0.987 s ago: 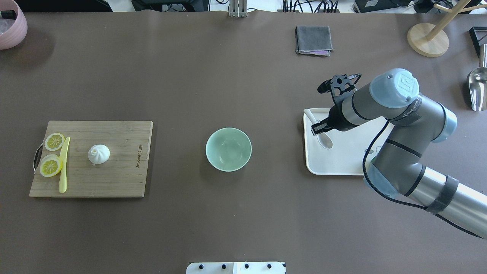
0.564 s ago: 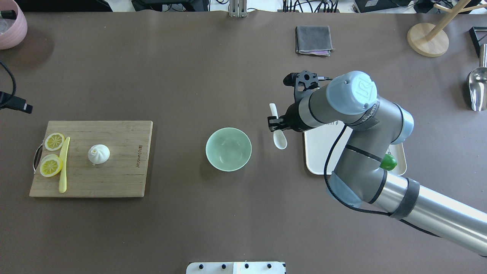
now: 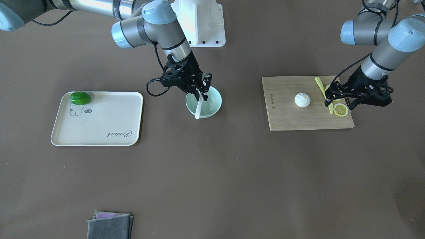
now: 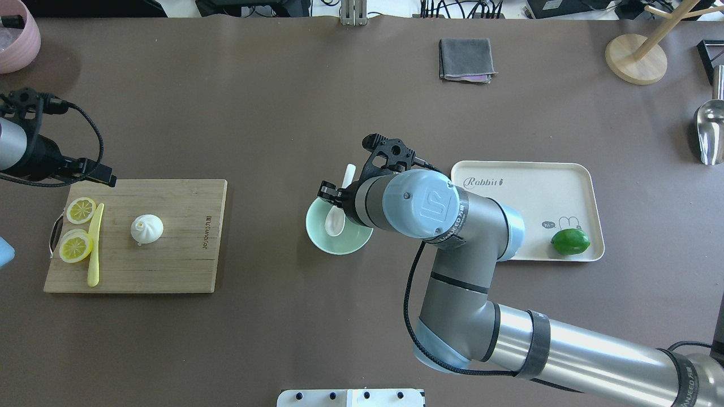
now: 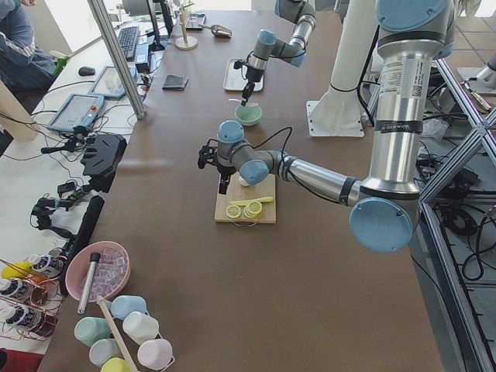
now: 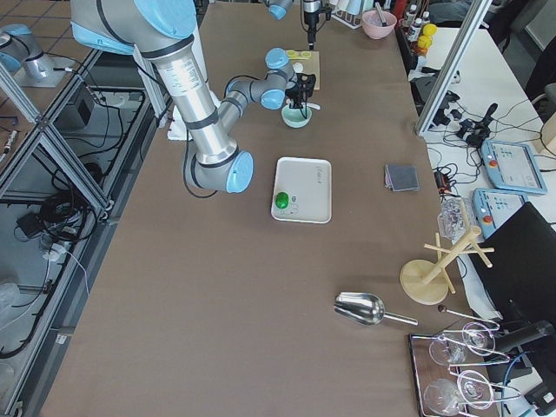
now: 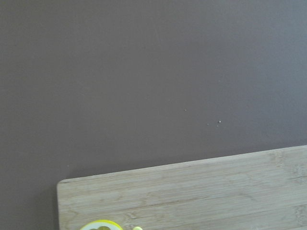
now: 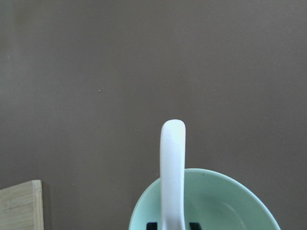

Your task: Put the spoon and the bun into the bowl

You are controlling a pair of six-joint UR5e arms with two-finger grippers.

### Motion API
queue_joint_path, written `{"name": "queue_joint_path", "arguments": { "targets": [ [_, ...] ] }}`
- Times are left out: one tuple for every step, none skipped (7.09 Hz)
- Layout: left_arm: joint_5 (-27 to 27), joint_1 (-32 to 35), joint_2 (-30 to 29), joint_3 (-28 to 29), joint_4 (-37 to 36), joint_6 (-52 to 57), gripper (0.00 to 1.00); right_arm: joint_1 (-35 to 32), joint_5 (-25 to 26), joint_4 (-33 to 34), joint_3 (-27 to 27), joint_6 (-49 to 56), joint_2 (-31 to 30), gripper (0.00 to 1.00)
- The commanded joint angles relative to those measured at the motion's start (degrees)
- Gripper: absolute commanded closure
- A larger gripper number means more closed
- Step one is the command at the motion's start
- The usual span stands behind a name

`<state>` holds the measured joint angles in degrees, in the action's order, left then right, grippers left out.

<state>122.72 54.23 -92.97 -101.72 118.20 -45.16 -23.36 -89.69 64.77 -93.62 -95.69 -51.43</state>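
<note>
The robot's left gripper will close on the swirled top [image 3: 304, 97] of the white bun on the wooden cutting board.
My right gripper [image 4: 338, 198] is shut on the white spoon [image 4: 337, 217] and holds it over the mint-green bowl [image 4: 345, 246] at the table's middle, scoop above it and handle pointing away from me. The right wrist view shows the spoon's handle [image 8: 172, 163] rising above the bowl's rim [image 8: 230, 191]. The white bun [image 4: 147, 228] sits on the wooden cutting board [image 4: 181, 249] at the left. My left gripper [image 3: 340, 102] is open and empty, above the board's outer end near the lemon slices, apart from the bun [image 3: 302, 99].
Two lemon slices [image 4: 76, 246] and a pale-yellow knife [image 4: 94, 249] lie on the board's left end. A cream tray [image 4: 526, 192] with a green lime [image 4: 570, 241] is to the bowl's right. A grey cloth [image 4: 466, 59], pink bowl [image 4: 17, 39], wooden stand [image 4: 636, 59] and metal scoop [image 4: 710, 133] sit far back.
My right arm has carried the spoon left from the tray to over the bowl. My left arm has come into view near the board's far-left corner.
</note>
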Motion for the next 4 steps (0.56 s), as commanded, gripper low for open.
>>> {"name": "queue_joint_path", "arguments": {
  "targets": [
    [-0.5,-2.2,-0.5,-0.1,0.0,-0.6,0.02,0.8,4.2,-0.3,0.6,-4.9,0.6,1.00],
    [-0.5,-3.9,-0.3,-0.4,0.0,-0.6,0.02,0.2,4.9,-0.3,0.7,-5.1,0.5,1.00],
    [-0.5,-6.2,-0.1,-1.3,0.1,-2.9,0.02,-0.2,4.9,-0.2,0.8,-5.0,0.5,1.00],
    [-1.3,-9.4,-0.5,-1.9,0.1,-6.4,0.02,-0.7,5.0,-0.2,1.7,-5.0,0.4,0.45]
  ]
}}
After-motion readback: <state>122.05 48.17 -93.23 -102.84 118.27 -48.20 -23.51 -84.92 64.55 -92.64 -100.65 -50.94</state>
